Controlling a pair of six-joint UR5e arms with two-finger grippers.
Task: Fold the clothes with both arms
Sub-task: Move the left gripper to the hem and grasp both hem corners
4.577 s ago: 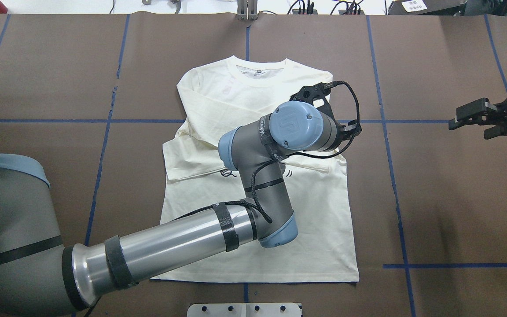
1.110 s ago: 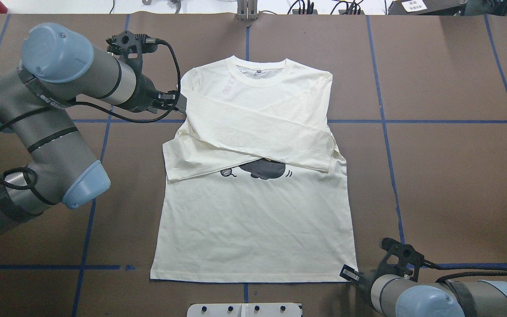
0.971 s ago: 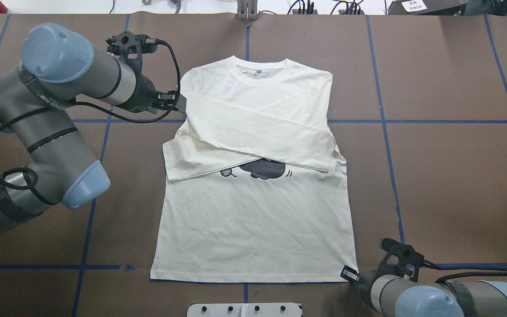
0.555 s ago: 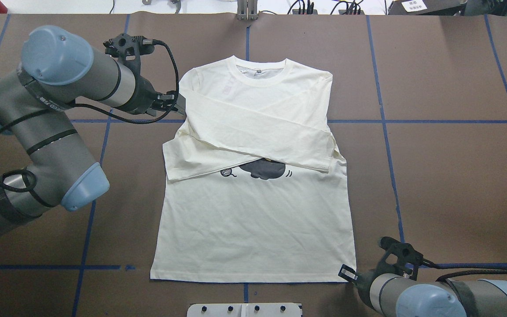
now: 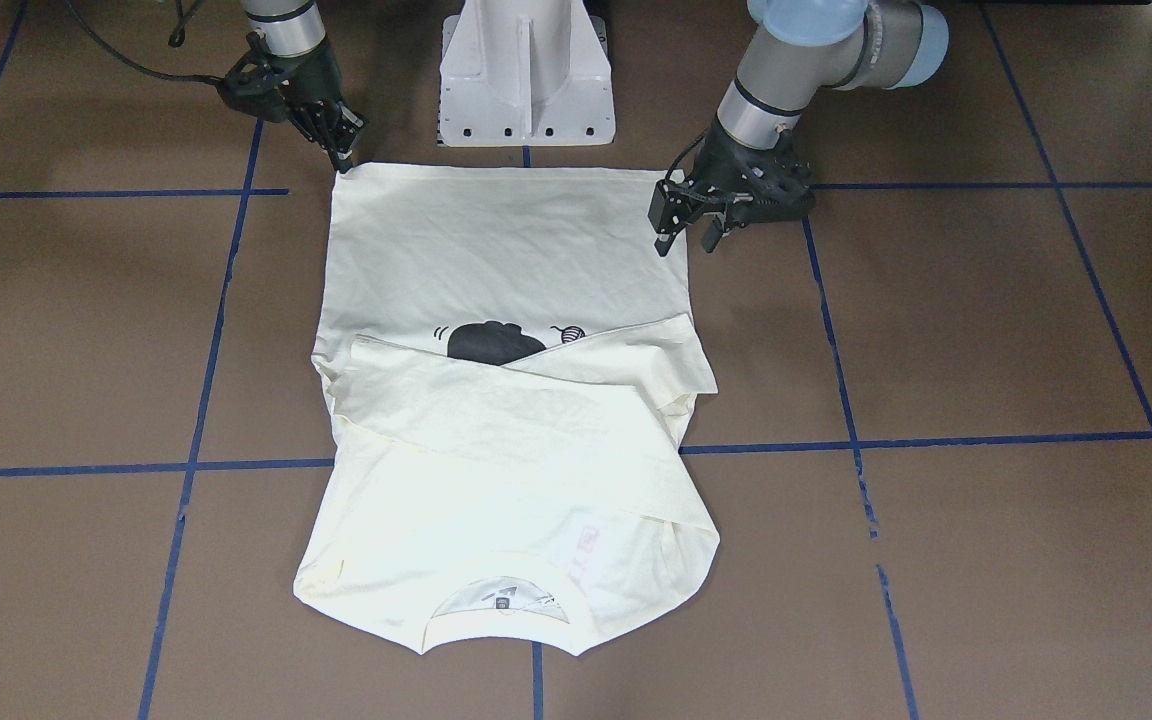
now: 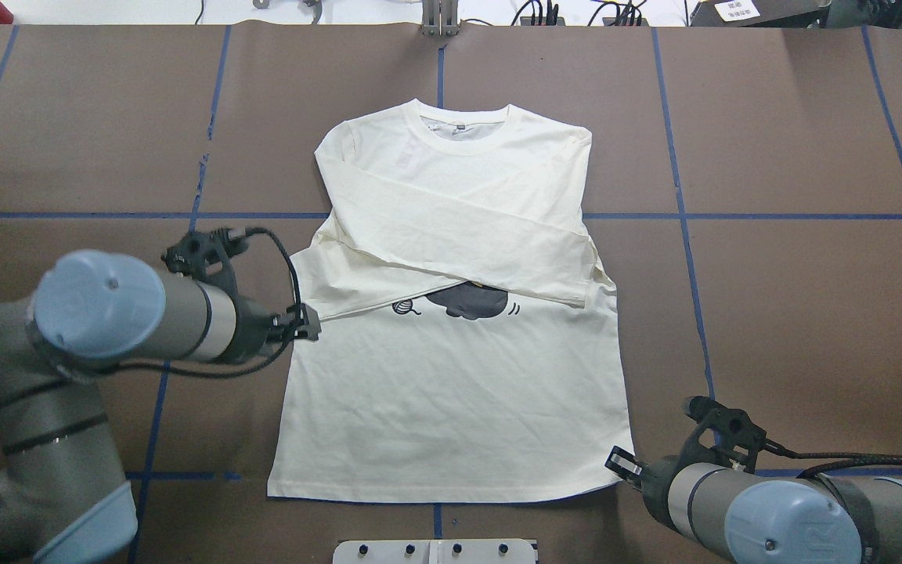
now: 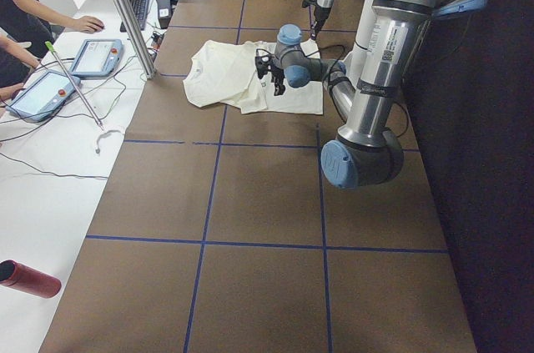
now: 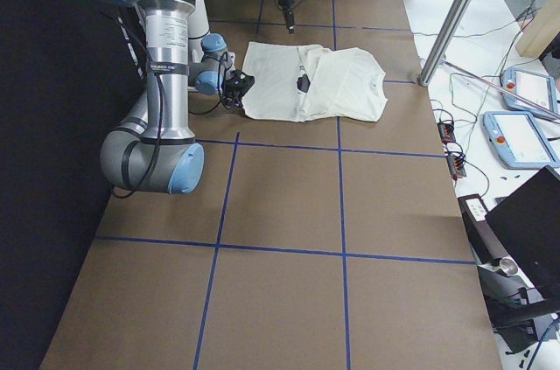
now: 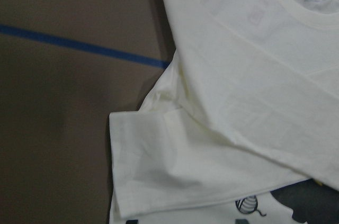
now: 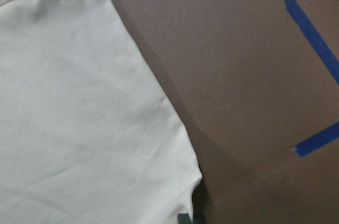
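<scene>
The T-shirt's free hem corner (image 5: 669,174) lies across from the one at my right gripper. My left gripper should go there next and close on it.
The cream-white T-shirt (image 6: 451,392) lies flat on the table, front up, collar at the far side. Both sleeves are folded across the chest and half cover the black cat print (image 6: 467,300). My left gripper (image 5: 686,228) is open and empty, well above the table at the shirt's left edge, near the folded sleeve cuff (image 9: 137,176). My right gripper (image 5: 344,160) has its tips at the hem's right corner (image 10: 188,197). Its jaws are closed on the cloth.
The white pedestal base (image 5: 521,70) stands just behind the hem's middle. Blue tape lines (image 6: 733,215) cross the brown table. Operators, tablets and cables sit beyond the far edge (image 7: 75,61). A metal post (image 8: 451,20) stands at that edge.
My left arm has swung from the shirt's left shoulder back toward me, down to the left edge by the sleeve cuff. My right gripper has edged slightly forward at the hem corner.
</scene>
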